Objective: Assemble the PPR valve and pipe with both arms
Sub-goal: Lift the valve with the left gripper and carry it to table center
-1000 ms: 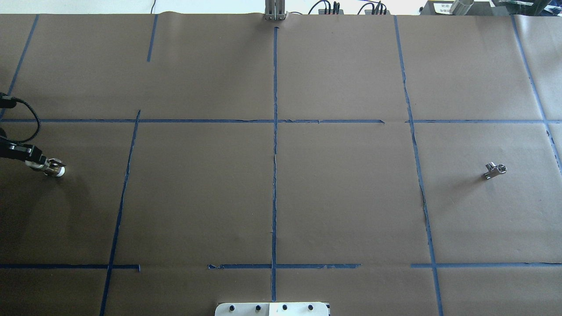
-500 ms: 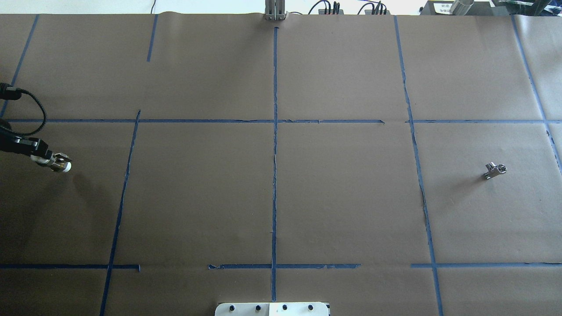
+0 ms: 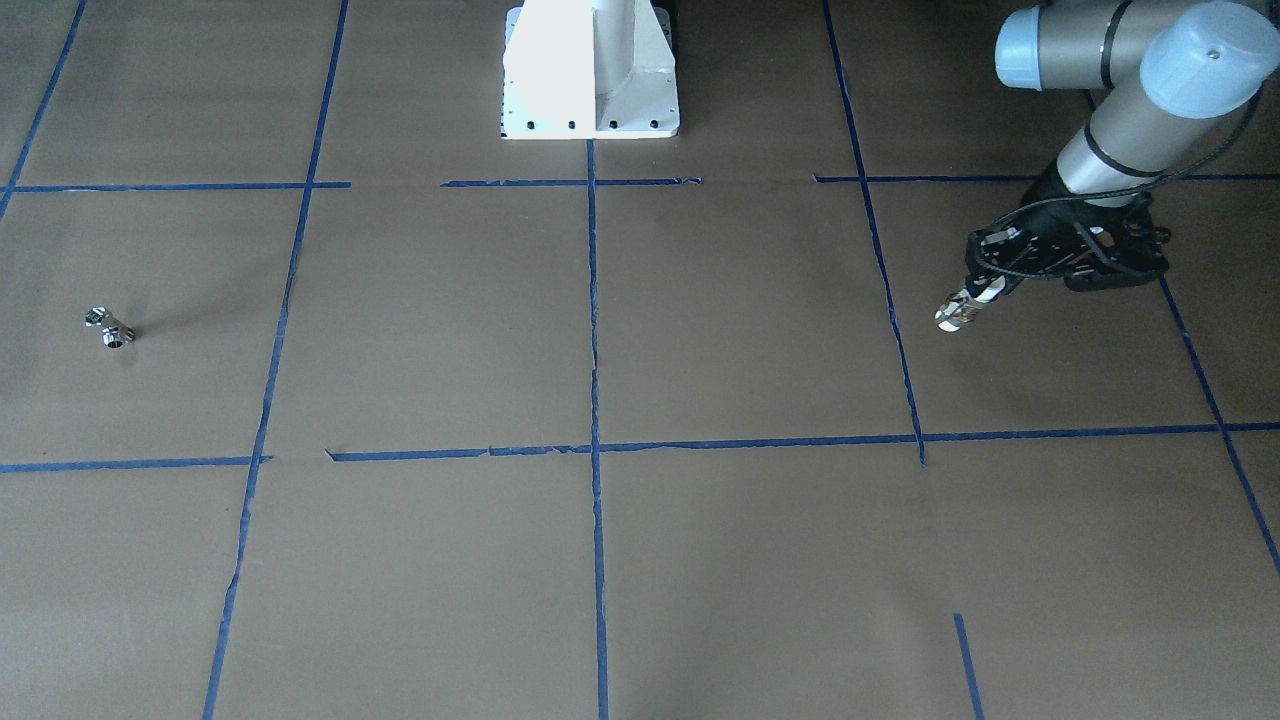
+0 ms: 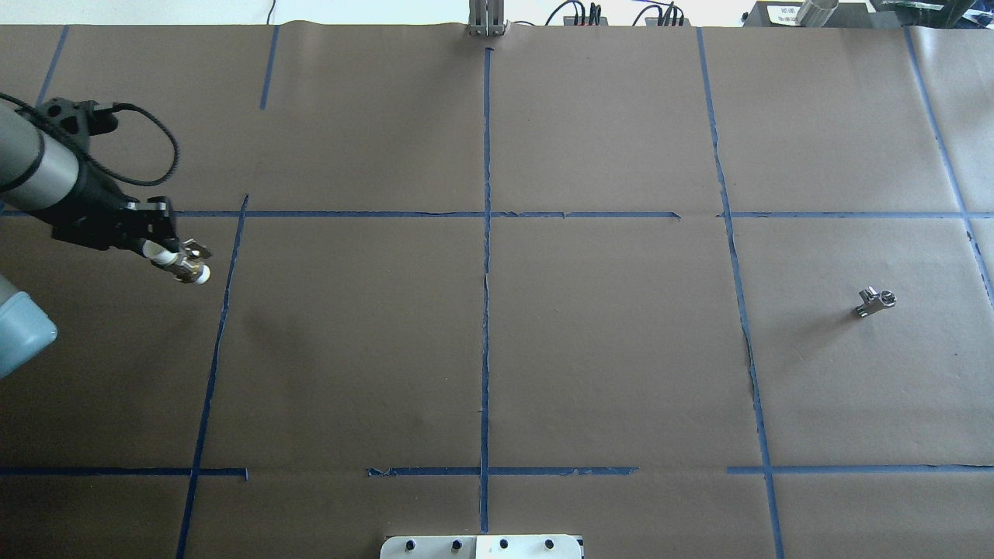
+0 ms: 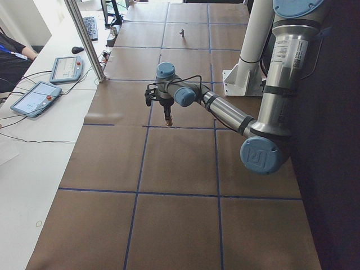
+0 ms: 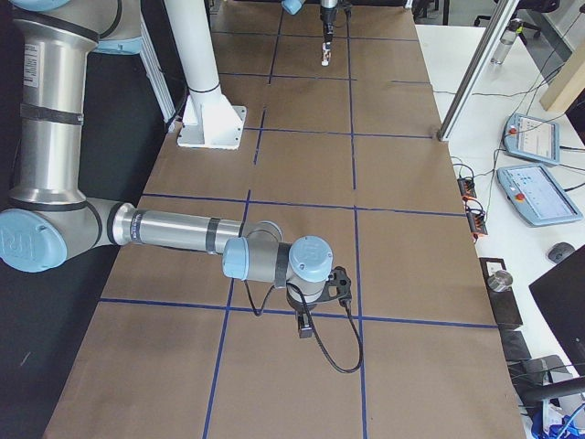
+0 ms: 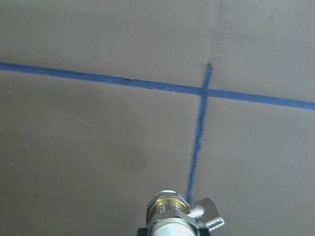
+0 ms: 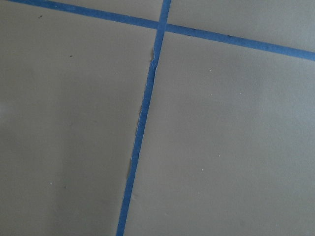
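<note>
I'll set the PPR valve on the middle blue tape line, about halfway (image 3: pixel 590 325) between its crossings, with my left gripper.
The PPR valve (image 4: pixel 191 270), white with a brass band and a small lever, is held in my left gripper (image 4: pixel 166 251), which is shut on its rear end. It hangs above the brown paper near a blue tape line on the table's left. It also shows in the front view (image 3: pixel 953 315), the exterior left view (image 5: pixel 167 119) and the left wrist view (image 7: pixel 170 211). The pipe (image 4: pixel 875 301), a small chrome T-shaped fitting, lies alone far right; it also shows in the front view (image 3: pixel 110 328). My right gripper (image 6: pixel 304 326) shows only in the exterior right view; I cannot tell its state.
Brown paper with a blue tape grid (image 4: pixel 485 310) covers the table. The white robot base (image 3: pixel 590 70) stands at the near middle edge. Tablets (image 5: pixel 34 97) and a metal post (image 5: pixel 84 39) stand on the operators' side.
My left arm has moved to the right and farther onto the table with the valve in its gripper. The pipe has not moved.
</note>
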You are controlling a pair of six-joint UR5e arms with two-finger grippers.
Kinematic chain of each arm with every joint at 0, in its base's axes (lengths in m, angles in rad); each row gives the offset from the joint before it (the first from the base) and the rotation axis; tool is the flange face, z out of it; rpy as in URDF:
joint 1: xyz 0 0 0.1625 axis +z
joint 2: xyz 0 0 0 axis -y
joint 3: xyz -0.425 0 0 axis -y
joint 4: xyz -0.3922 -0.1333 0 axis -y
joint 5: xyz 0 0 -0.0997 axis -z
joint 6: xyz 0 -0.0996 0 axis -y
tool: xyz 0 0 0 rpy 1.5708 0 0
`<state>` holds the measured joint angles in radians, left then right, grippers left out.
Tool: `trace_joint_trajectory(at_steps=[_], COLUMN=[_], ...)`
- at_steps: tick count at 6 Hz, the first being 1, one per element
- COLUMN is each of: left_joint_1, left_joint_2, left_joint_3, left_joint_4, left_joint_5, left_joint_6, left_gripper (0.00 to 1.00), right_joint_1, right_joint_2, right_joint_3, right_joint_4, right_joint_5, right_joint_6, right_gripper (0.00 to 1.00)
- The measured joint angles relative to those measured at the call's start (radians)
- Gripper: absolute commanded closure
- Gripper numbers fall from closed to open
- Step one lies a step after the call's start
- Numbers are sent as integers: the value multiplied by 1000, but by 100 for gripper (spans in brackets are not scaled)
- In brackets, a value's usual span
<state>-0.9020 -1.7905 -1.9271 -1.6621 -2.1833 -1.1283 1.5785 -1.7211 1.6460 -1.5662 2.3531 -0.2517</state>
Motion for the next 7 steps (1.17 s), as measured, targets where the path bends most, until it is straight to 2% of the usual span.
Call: trace_joint_trajectory(at_steps=[1,3,4,6,7], left_joint_1=[76,243,302,382,394], left_joint_2=[-98,-317,-443,-682,-731], left_joint_3=[0,42,118,368,435], left_joint_4=[61,174,200,204,199], left_joint_5=[25,133,188,280,296], left_joint_6=[-155,-380,-471,-591,-605], left_gripper=[98,96,96,96,96], right_joint_1=[0,0,0,0,0], right_joint_2=[0,0,0,0,0], right_joint_3=[0,0,-1,-2,-3], right_joint_4=[0,0,0,0,0], right_joint_5=[0,0,0,0,0], right_joint_6=[0,0,0,0,0], right_gripper=[0,0,0,0,0])
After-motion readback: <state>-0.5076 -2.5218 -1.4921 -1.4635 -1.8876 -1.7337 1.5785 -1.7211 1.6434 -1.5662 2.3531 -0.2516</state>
